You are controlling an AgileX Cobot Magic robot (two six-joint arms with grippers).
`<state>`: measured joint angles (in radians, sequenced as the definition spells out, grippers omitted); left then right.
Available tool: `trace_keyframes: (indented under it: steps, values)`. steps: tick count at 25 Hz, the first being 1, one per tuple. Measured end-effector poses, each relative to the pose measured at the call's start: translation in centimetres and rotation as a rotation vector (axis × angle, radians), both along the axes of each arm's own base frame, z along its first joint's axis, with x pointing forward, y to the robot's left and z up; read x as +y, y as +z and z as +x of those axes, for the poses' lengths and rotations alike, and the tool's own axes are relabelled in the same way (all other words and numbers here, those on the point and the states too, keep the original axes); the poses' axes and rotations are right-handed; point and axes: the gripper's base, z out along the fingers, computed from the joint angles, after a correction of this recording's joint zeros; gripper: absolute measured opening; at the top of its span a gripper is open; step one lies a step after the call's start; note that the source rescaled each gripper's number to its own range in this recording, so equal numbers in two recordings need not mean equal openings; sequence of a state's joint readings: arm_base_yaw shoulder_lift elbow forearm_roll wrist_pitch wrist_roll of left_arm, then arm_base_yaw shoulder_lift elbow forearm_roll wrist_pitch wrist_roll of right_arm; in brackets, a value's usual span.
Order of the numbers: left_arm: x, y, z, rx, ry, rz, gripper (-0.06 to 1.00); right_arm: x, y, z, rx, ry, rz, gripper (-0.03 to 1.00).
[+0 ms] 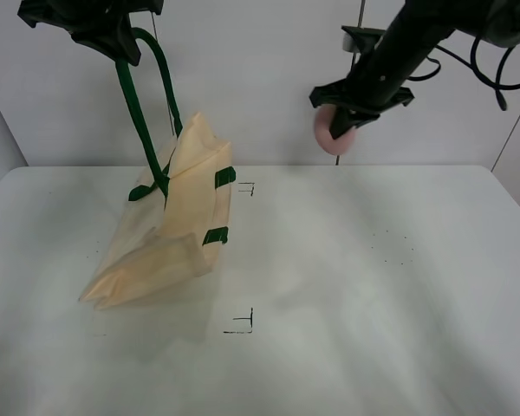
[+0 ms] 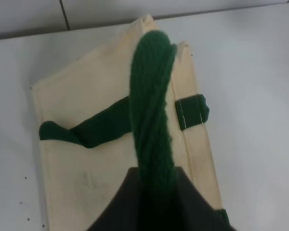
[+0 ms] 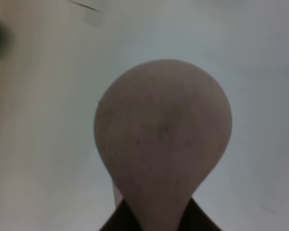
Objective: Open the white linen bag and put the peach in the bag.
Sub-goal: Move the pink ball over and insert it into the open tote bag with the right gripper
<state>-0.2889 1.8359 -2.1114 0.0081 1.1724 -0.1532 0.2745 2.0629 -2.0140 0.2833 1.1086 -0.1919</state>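
The robot's right gripper needs to release the peach inside the white linen bag (image 1: 167,219), just below the dark green strap handle.
The white linen bag (image 1: 169,234) hangs tilted, its lower corner resting on the table at the left. My left gripper (image 1: 113,39) is shut on its dark green strap handle (image 1: 143,113) and holds it high. In the left wrist view the strap (image 2: 151,110) runs from my jaws down to the cream bag (image 2: 101,159). The peach (image 1: 334,134), dusty pink, hangs in the air at the upper right, with my right gripper (image 1: 342,117) shut on it. The peach (image 3: 164,139) fills the right wrist view, with the table far below.
The white table (image 1: 373,286) carries small black corner marks (image 1: 243,322) near the middle and another mark (image 1: 247,188) by the bag. A pale wall stands behind. Cables (image 1: 494,61) hang from the right arm.
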Motion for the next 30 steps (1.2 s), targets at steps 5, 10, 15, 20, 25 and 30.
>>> trace_keyframes:
  steps: [5, 10, 15, 20, 25, 30]
  values:
    - [0.2, 0.7, -0.5, -0.020, 0.000, -0.002, 0.00, 6.1, 0.8, -1.8, -0.058, 0.180, 0.116, 0.00]
    - [0.3, 1.1, -0.8, -0.032, -0.001, 0.005, 0.00, 11.0, -1.0, -2.7, -0.078, 0.292, 0.190, 0.00]
    - [0.4, 1.1, -0.8, -0.032, 0.001, 0.008, 0.00, 14.4, -5.2, -2.8, -0.035, 0.339, 0.186, 0.00]
    - [0.4, 1.1, -0.8, -0.033, 0.001, 0.007, 0.00, 15.3, -9.4, -1.8, 0.013, 0.317, 0.175, 0.00]
    - [0.4, 1.1, -0.8, -0.033, -0.001, 0.009, 0.00, 16.0, -11.3, -1.4, 0.018, 0.299, 0.190, 0.01]
    - [0.4, 1.1, -0.8, -0.033, -0.001, 0.009, 0.00, 16.8, -11.1, -1.7, -0.005, 0.312, 0.208, 0.54]
